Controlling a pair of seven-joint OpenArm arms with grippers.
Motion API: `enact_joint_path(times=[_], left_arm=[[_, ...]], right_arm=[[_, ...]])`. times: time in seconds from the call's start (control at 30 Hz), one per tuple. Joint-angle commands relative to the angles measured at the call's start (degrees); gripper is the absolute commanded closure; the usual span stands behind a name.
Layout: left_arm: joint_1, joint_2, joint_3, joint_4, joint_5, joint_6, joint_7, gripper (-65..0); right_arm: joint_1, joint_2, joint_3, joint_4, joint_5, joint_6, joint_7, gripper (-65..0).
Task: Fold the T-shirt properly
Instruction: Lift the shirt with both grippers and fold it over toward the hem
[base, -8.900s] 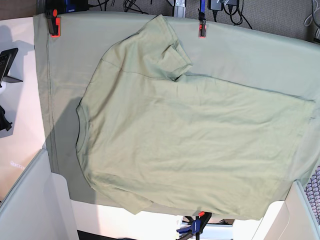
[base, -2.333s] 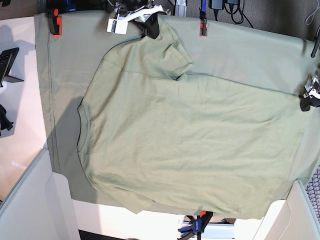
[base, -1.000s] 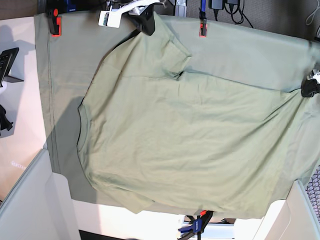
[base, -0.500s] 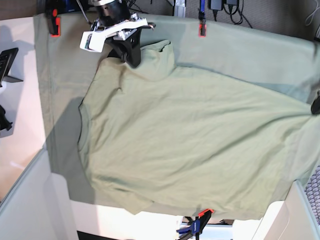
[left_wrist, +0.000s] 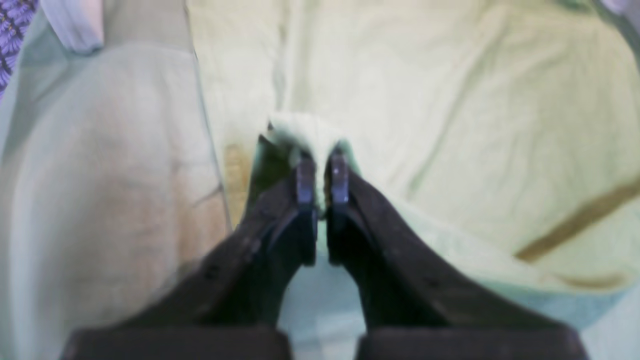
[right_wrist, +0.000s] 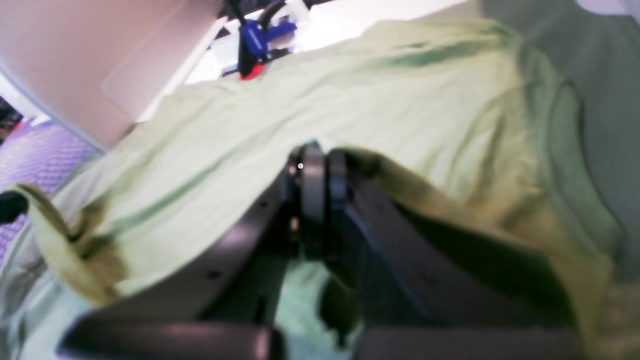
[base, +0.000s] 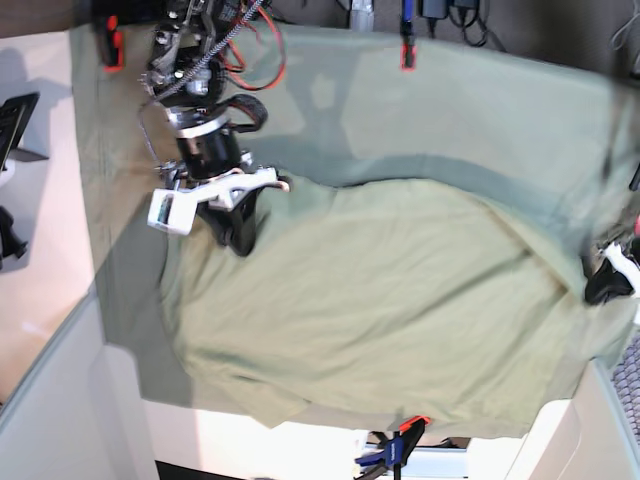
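My right gripper needs to let go of the lifted edge of the T-shirt, setting it on the shirt's body (base: 241, 279), further outward than where its shut pads are now.
The pale green T-shirt (base: 380, 300) lies across the darker green tablecloth (base: 470, 110), its far edge lifted and drawn over its body. My right gripper (base: 240, 238), at the left of the base view, is shut on the shirt's edge. Its wrist view shows the pads (right_wrist: 314, 175) pressed together with the T-shirt (right_wrist: 400, 100) draped over them. My left gripper (base: 603, 288) stands at the right edge of the base view. It pinches a small bunched fold of the T-shirt (left_wrist: 450, 100) between its shut fingertips (left_wrist: 318, 167).
Orange clamps (base: 112, 45) (base: 405, 55) hold the tablecloth at the far edge, and a blue and orange clamp (base: 390, 450) holds the near edge. White panels (base: 60, 400) stand at the near left and right corners. A purple mat (base: 628, 380) lies at the right.
Both grippers have carried the shirt's far edge toward the near side. The right one moved from the far edge down to mid-left. The left one moved down along the right side.
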Motion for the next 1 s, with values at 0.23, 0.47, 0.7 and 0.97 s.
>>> enact_joint_path(times=[0.23, 0.47, 0.7, 0.97], left_arm=[[-12.00, -0.94, 3.78, -14.88, 4.13, -0.65, -8.44, 0.0], [-13.49, -0.57, 4.81, -19.04, 7.63, -0.65, -12.85, 0.0], [-13.49, 0.44, 10.91, -19.47, 10.60, 5.92, -17.44, -1.3], [-13.51, 2.08, 11.17, -19.58, 11.10, 11.67, -18.29, -17.9]], right_arm=[[14.14, 2.89, -0.11, -14.14, -3.50, 0.04, 1.33, 0.0], [19.43, 3.67, -0.09, -20.35, -5.84, 0.00, 1.49, 0.0], [21.24, 3.85, -0.09, -23.08, -8.28, -0.13, 2.56, 0.0], [21.53, 3.96, -0.11, -26.53, -8.33, -0.13, 6.25, -29.6]])
